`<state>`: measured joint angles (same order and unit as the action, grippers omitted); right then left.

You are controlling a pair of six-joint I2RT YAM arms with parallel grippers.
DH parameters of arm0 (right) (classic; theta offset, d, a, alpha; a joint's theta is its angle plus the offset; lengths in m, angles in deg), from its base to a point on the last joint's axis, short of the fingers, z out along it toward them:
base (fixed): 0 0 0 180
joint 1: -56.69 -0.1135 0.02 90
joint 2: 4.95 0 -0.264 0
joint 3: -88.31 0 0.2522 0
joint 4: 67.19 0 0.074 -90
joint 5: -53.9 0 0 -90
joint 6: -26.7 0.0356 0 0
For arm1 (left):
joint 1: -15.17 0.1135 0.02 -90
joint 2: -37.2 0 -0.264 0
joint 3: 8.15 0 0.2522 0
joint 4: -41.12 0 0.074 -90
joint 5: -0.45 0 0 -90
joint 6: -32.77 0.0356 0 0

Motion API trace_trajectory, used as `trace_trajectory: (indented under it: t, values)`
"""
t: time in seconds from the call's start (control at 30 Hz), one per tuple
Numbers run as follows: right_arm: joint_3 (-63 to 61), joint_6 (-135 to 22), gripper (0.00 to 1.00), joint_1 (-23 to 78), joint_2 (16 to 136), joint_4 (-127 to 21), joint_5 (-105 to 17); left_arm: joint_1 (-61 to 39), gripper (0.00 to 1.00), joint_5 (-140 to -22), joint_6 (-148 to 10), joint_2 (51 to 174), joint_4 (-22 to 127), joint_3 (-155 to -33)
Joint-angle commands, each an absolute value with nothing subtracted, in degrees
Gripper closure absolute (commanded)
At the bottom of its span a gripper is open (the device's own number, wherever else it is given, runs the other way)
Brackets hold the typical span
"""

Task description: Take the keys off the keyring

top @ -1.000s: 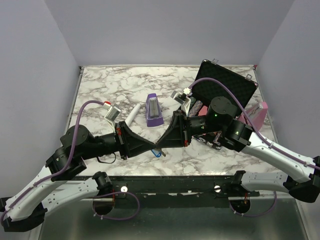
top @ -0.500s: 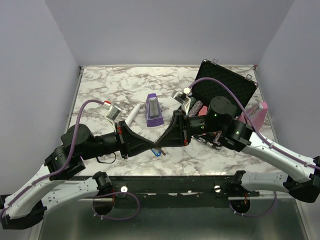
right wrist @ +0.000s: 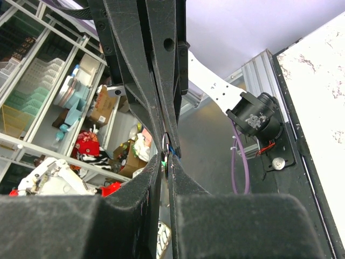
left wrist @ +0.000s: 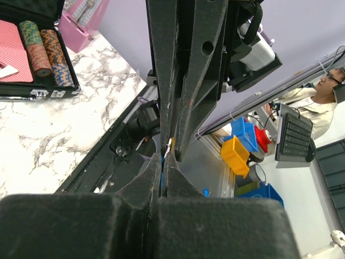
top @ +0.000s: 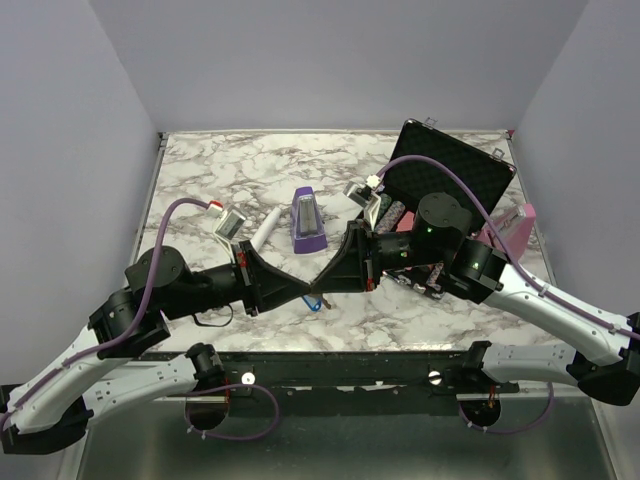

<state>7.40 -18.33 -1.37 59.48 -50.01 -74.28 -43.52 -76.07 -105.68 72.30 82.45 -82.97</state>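
Note:
The robot's left gripper is shut on the blue piece, so it should open, leave the blue piece hanging and pinch the silver ring (right wrist: pixel 165 142) beside the right gripper.
My left gripper (top: pixel 311 291) and right gripper (top: pixel 320 291) meet tip to tip well above the marble table's (top: pixel 200 170) front middle. Between them hangs the keyring (top: pixel 319 304), with a blue piece below the tips. In the left wrist view my left gripper (left wrist: pixel 163 157) is shut on a thin blue part of the bunch. In the right wrist view my right gripper (right wrist: pixel 165 163) is shut on a thin flat piece, and the silver ring (right wrist: pixel 164 141) shows just past its tips. I can make out a brass key below the tips, beside the blue piece.
A purple metronome (top: pixel 307 222) and a white pen-like stick (top: pixel 263 230) lie behind the grippers. An open black case with poker chips (top: pixel 450 180) and a pink metronome (top: pixel 515 228) stand at the right.
The left arm's elbow has shifted slightly up and to the right. Both grippers stay shut tip to tip on the keyring.

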Motion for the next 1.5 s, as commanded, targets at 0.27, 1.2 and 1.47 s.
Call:
trace_trajectory:
  t: [0.27,1.2,1.47]
  values:
    - [5.1,-20.5,0.82,-1.8,61.1,-47.3,-72.0,-45.0,1.00,-74.3,-103.6,77.4,88.3,-88.8]
    - [8.7,-22.3,0.99,-1.9,58.7,-47.5,-74.7,-44.9,0.47,-71.9,-100.3,78.0,93.4,-92.2]
    - [9.3,-22.4,0.99,-1.9,58.1,-47.2,-74.9,-45.0,0.36,-80.9,-100.6,76.5,94.7,-95.0]
